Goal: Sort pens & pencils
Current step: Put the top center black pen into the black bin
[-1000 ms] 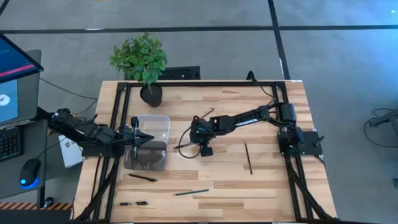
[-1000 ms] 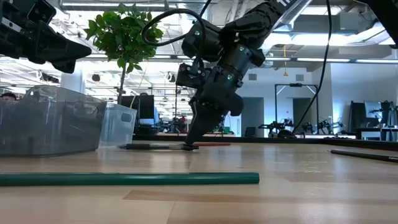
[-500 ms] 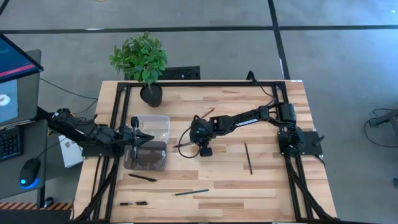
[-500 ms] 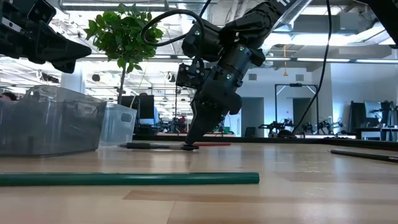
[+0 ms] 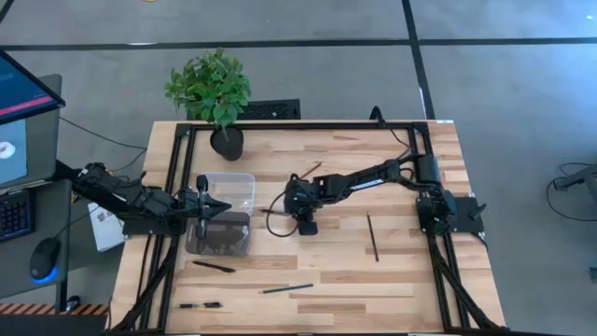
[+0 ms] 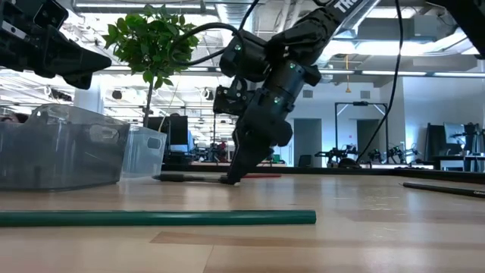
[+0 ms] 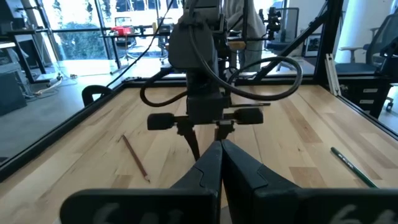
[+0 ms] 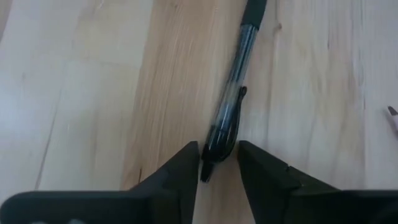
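Observation:
The pen is lying flat with my right gripper at its clip end, so next I pinch it there and lift its far end (image 6: 161,177) for my left gripper.
A clear-barrelled black pen (image 8: 233,93) lies flat on the table's middle (image 5: 272,218). My right gripper (image 8: 219,165) slants down over it, open, one finger on each side of the pen's clip end; the low view shows its tips at the tabletop (image 6: 229,179). My left gripper (image 7: 221,155) is shut and hovers level over the bins (image 5: 224,210) at the table's left. Other pens and pencils lie loose: a black one (image 5: 373,236), a green one (image 5: 286,288), a brown one (image 5: 312,169), and two dark ones (image 5: 214,266) (image 5: 199,304). My right gripper has its fingers (image 8: 180,171) on either side of the pen's clip end (image 8: 217,146), coming down at a slant from the table's right and roughly along the pen. Whether they touch it I cannot tell. The pen lies flat on the wood.
A potted plant (image 5: 213,89) stands at the far left corner. One bin (image 5: 219,235) is smoky grey, the other (image 5: 239,189) beside it is clear. A black frame rail (image 5: 308,125) runs along the far edge. The green pencil (image 6: 151,218) lies close to the near edge.
My right gripper has dipped a little toward the tabletop over the pen's end and leaned slightly. The pen stays lying on the table.

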Tool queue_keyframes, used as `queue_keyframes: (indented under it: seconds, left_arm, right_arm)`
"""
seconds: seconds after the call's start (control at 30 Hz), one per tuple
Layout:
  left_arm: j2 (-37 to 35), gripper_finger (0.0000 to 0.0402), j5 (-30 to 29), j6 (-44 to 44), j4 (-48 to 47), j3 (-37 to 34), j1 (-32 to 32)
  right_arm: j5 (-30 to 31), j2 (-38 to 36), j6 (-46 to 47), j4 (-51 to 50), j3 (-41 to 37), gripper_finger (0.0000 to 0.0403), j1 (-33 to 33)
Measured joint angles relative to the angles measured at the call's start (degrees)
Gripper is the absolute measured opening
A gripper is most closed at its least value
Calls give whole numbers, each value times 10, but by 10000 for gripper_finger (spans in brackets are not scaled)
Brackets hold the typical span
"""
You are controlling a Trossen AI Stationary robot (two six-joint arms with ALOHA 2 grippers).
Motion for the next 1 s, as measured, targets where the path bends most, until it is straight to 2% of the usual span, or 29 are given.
queue_keyframes:
  seconds: [0.17, 0.47, 0.73, 1.0]
  left_arm:
    - [0, 0, 0, 0, 0, 0, 0]
    - [0, 0, 0, 0, 0, 0, 0]
    - [0, 0, 0, 0, 0, 0, 0]
    - [0, 0, 0, 0, 0, 0, 0]
  right_arm:
    - [0, 3, 6, 2, 0, 143, 0]
    - [3, 3, 6, 8, 0, 60, 0]
    - [13, 4, 6, 10, -1, 75, 1]
    - [21, 5, 6, 18, -2, 60, 1]
